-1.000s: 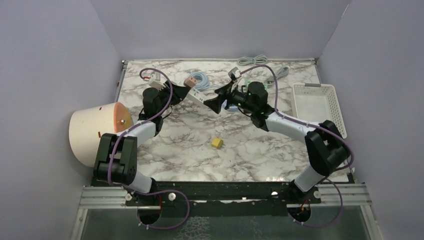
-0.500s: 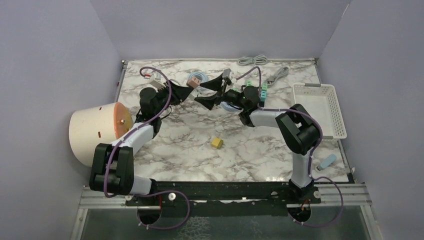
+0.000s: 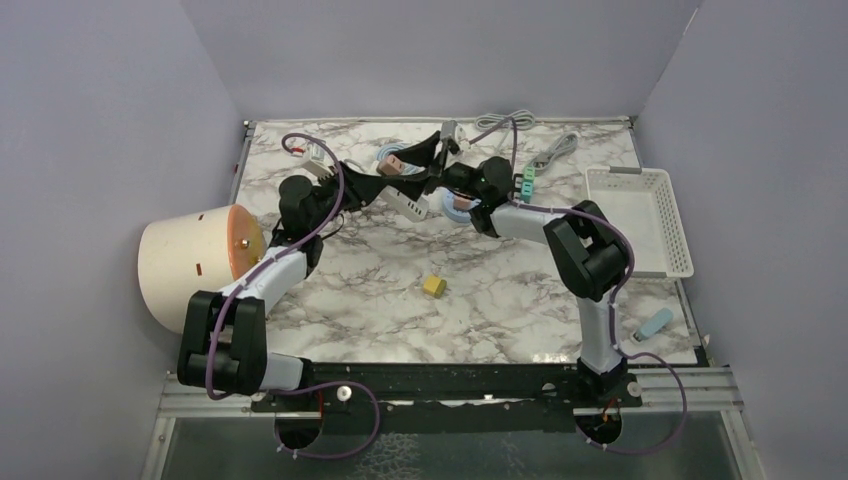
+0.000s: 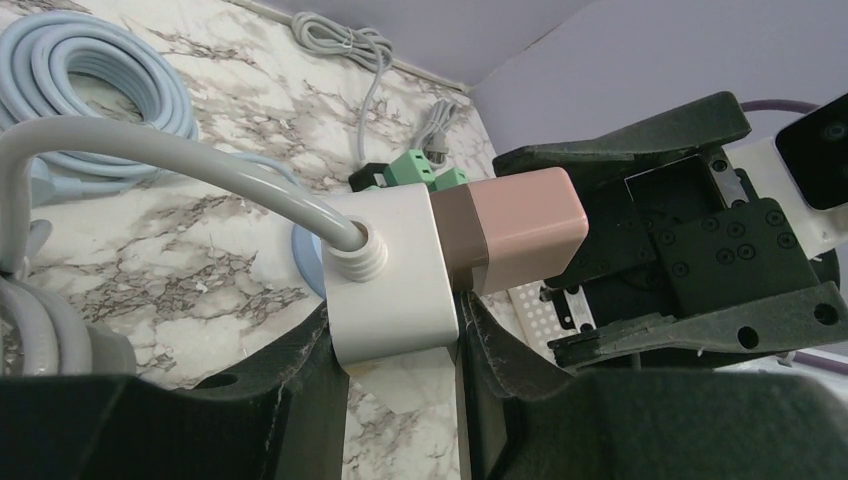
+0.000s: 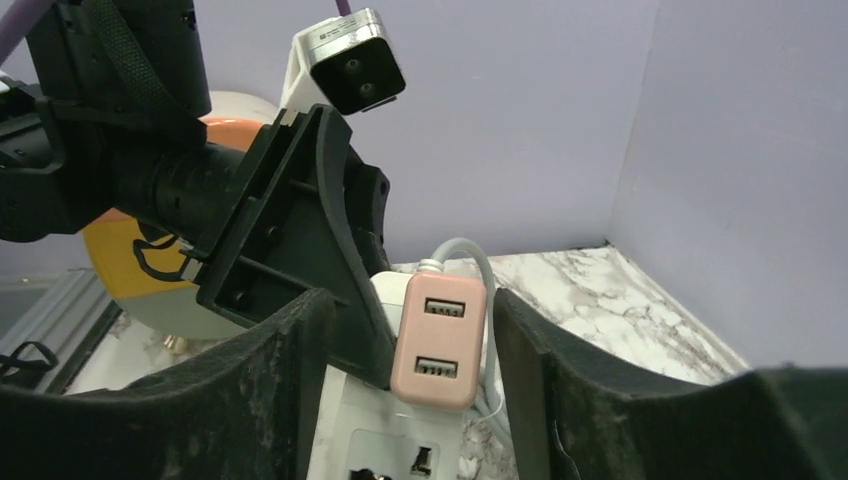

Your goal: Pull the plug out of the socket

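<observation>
I should use my left gripper to set the white socket strip free near the back wall (image 3: 315, 132), between the corner and the light blue coiled cable.
My left gripper (image 4: 395, 335) is shut on the end of a white socket strip (image 4: 390, 275), held above the table with its grey cable curving off to the left. A pink two-port plug (image 4: 520, 225) sits pushed into the strip. In the right wrist view the plug (image 5: 440, 335) stands between the fingers of my right gripper (image 5: 410, 315), with a gap showing on each side, so the jaws are open around it. From above, the two grippers meet at the back middle of the table around the plug (image 3: 397, 163) and the socket strip (image 3: 411, 203).
A yellow block (image 3: 433, 286) lies mid-table. A white basket (image 3: 637, 218) stands at the right, a cream bucket (image 3: 190, 262) on its side at the left. A light blue coiled cable (image 3: 393, 155) and a grey cable (image 3: 505, 120) lie at the back. A blue object (image 3: 655, 323) lies front right.
My right arm has swung left to the socket strip and its jaws have narrowed around the pink plug. The left gripper has kept its hold, hardly moving.
</observation>
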Robot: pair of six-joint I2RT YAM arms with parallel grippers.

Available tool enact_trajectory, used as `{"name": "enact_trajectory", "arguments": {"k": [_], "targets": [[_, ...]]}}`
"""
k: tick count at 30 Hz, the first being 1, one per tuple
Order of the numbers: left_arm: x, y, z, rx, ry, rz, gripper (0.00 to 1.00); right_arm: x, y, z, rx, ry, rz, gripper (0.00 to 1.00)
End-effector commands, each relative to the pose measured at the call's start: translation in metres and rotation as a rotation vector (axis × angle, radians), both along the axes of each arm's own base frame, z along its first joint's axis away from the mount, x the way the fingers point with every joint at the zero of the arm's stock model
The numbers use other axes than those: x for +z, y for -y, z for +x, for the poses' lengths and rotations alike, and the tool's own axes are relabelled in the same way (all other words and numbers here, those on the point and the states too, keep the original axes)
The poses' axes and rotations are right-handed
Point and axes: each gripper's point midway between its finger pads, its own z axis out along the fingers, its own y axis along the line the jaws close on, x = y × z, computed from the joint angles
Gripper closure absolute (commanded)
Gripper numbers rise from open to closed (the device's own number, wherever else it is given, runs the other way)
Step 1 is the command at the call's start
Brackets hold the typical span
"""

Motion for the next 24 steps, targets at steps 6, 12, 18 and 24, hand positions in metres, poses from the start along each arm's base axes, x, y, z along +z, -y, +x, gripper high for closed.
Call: {"name": "enact_trajectory", "arguments": {"k": [6,12,18,24], "targets": [[0.037,0.006,-0.007,-0.035,0.138,-0.006,1.00,0.000,-0.014,0.002,0.070,-0.003,-0.041,0.86],[0.008,-0.007,0.005,0.064,0.024,-0.004,1.00,0.049,0.001,0.010,-0.066,0.031,-0.024,0.99],[-0.039,-0.026,0.016,0.195,-0.132,0.053,1.00,0.144,0.054,-0.002,-0.299,0.140,0.190,0.99],[-0.051,-0.032,0.029,0.234,-0.178,0.111,1.00,0.176,0.080,-0.023,-0.243,0.137,0.251,0.99]]}}
